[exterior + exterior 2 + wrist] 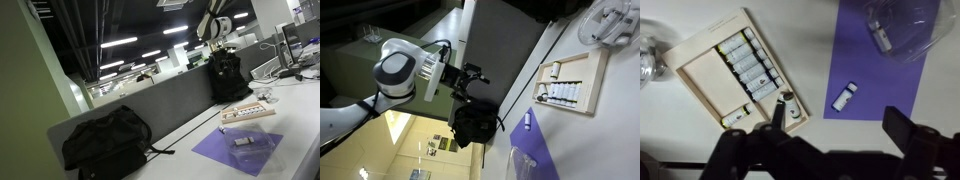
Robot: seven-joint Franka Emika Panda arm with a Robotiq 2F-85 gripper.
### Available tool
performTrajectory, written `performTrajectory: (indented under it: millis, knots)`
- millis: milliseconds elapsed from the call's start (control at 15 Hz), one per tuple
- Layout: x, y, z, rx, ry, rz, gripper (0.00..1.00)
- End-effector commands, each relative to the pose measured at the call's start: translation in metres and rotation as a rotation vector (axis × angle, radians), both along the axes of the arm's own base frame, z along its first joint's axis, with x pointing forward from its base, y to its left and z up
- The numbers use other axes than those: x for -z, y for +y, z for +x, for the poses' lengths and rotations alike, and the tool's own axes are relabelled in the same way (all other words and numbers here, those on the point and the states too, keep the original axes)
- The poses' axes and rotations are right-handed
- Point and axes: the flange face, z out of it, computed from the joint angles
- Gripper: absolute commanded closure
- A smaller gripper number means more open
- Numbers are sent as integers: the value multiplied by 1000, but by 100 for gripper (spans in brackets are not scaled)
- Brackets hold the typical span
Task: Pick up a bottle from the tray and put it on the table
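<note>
The gripper will close on the top of the upright bottle [226, 117] [788, 98] that stands beside another bottle in the tray's corner closest to the purple mat's small bottle.
The light tan tray [702, 78] lies on the white table [820, 25] and holds a row of tiny bottles [750, 62], with two more bottles [790, 108] at its near end. It also shows in both exterior views [247, 113] [592, 72]. My gripper [840, 130] is open and empty. It hangs high above the table, over the gap between the tray and the purple mat [880, 75]. In both exterior views the gripper [219, 46] [472, 82] is well above the desk. One small bottle [844, 97] lies on the mat.
A clear plastic item [902, 25] sits on the mat's near part. A black backpack [228, 78] stands against the grey partition [170, 100] behind the tray, and another bag [105, 142] lies further along the desk. A glass object [648, 60] is beside the tray.
</note>
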Motion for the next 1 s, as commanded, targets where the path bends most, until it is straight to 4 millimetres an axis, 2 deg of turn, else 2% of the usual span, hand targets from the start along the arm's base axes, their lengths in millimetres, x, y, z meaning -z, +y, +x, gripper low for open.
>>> performTrajectory:
  millis: [0, 133, 200, 267, 400, 667, 933]
  knots:
    - [23, -17, 56, -34, 43, -88, 0]
    - [42, -23, 75, -55, 86, -138, 0]
    - [52, -25, 87, -19, 102, -227, 0]
    - [45, -20, 61, -62, 69, -142, 0]
    - [60, -20, 68, -67, 79, -151, 0]
    - [54, -20, 67, -67, 71, -146, 0]
    - [58, -16, 68, -105, 62, -124, 0]
